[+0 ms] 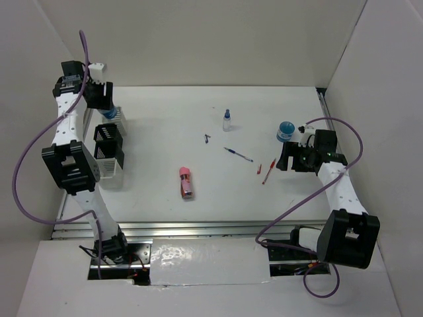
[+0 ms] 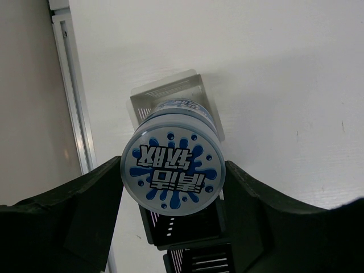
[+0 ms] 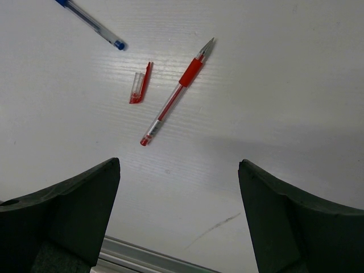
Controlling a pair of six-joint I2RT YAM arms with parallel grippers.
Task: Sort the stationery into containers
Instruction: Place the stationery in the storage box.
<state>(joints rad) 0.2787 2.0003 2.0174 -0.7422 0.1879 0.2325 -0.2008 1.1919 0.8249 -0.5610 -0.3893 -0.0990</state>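
The round blue-white tin, now held above that far container, will be released by my left gripper inside the far white slotted container (image 1: 115, 117) (image 2: 181, 120), which sits beyond the black one.
My left gripper (image 1: 104, 98) is shut on a round blue-white tin (image 2: 173, 168), held above the far white slotted container (image 2: 170, 98) at the far left. A black container (image 2: 187, 227) sits just nearer. My right gripper (image 3: 179, 170) is open and empty, above the table near the red pen (image 3: 176, 99), the short red piece (image 3: 140, 88) and the blue pen (image 3: 94, 24). In the top view the second tin (image 1: 285, 130) is beside the right gripper (image 1: 289, 158). The blue-capped bottle (image 1: 227, 120) stands far centre. The pink bottle (image 1: 186, 182) lies mid-table.
Containers stand in a row along the left edge: black (image 1: 108, 135) and a nearer white one (image 1: 110, 162). A small dark item (image 1: 207, 139) lies near the bottle. White walls enclose the table on three sides. A metal rail (image 3: 159, 259) runs along the near edge.
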